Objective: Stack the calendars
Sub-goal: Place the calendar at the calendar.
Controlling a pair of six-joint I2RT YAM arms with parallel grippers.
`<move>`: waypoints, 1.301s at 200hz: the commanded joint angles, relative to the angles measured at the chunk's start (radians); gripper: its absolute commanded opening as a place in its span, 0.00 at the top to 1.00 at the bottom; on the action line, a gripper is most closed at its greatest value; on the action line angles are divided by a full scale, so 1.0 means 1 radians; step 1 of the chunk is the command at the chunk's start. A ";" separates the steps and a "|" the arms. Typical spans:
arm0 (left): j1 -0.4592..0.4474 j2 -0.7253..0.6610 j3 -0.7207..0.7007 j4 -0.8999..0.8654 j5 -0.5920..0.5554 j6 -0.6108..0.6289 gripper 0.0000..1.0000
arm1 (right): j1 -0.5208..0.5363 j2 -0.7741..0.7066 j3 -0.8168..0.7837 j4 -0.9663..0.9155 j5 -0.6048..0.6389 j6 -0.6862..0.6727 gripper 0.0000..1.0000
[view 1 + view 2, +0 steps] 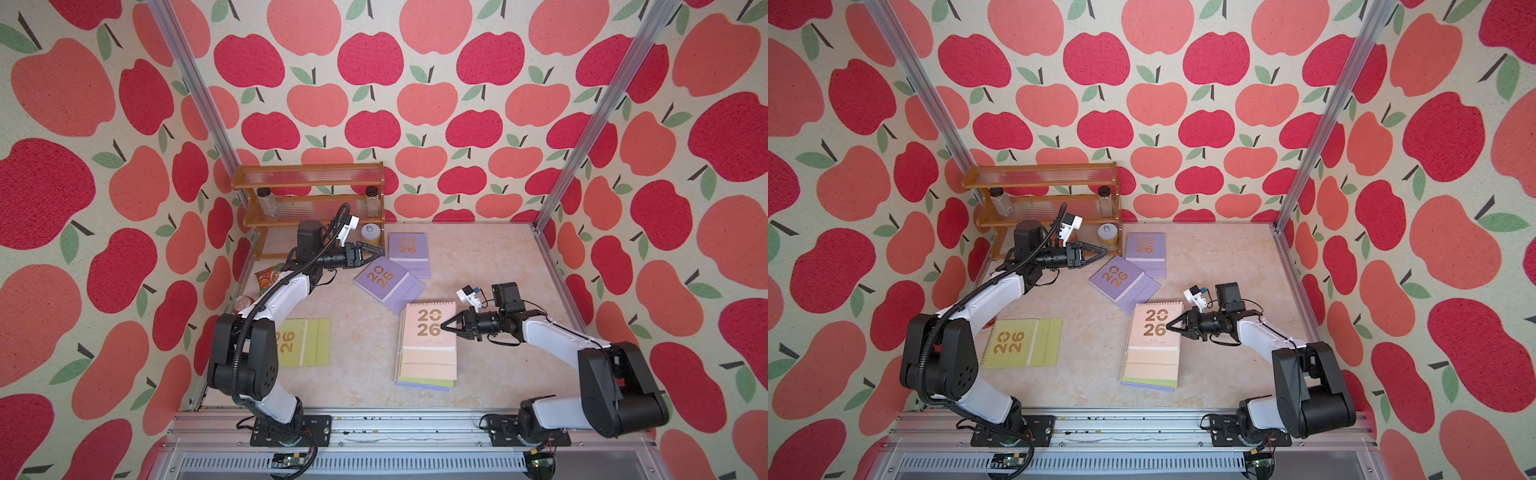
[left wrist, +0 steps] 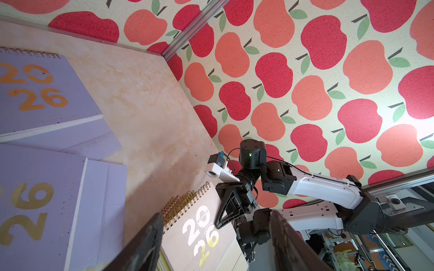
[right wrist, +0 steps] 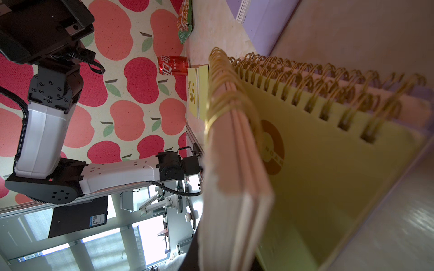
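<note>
Next, my right gripper lets go of the pink calendar so that it lies flat on the yellow-green calendar in the mid-table pile point(image 1: 428, 345) point(image 3: 273, 212).
A pile of calendars point(image 1: 426, 370) lies mid-table, with the pink calendar point(image 1: 424, 332) point(image 1: 1150, 345) uppermost. My right gripper point(image 1: 444, 326) point(image 1: 1169, 327) is shut on that pink calendar's right edge. In the right wrist view the pink calendar point(image 3: 234, 187) is tipped up off a yellow-green calendar point(image 3: 328, 176). Two lilac calendars point(image 1: 407, 247) point(image 1: 384, 282) overlap at the back. A single yellow-green calendar point(image 1: 1021, 343) lies at the left. My left gripper point(image 1: 380, 251) point(image 2: 216, 215) hovers open and empty beside the lilac calendars point(image 2: 42, 93).
A wooden spice rack point(image 1: 309, 195) with jars stands in the back left corner, and a white-lidded jar point(image 1: 370, 232) sits just behind my left gripper. A snack packet point(image 1: 269, 276) and a red can point(image 1: 243, 303) lie by the left wall. A metal rail point(image 1: 374, 424) runs along the front.
</note>
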 commanded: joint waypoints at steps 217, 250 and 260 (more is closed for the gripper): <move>-0.011 0.020 0.018 -0.012 0.009 0.034 0.30 | 0.045 0.005 0.077 -0.194 0.169 -0.108 0.55; -0.011 0.020 0.016 -0.011 0.009 0.035 0.30 | 0.064 -0.016 0.119 -0.277 0.247 -0.130 0.48; -0.012 0.022 0.016 -0.012 0.009 0.035 0.30 | 0.072 -0.017 0.133 -0.308 0.273 -0.135 0.47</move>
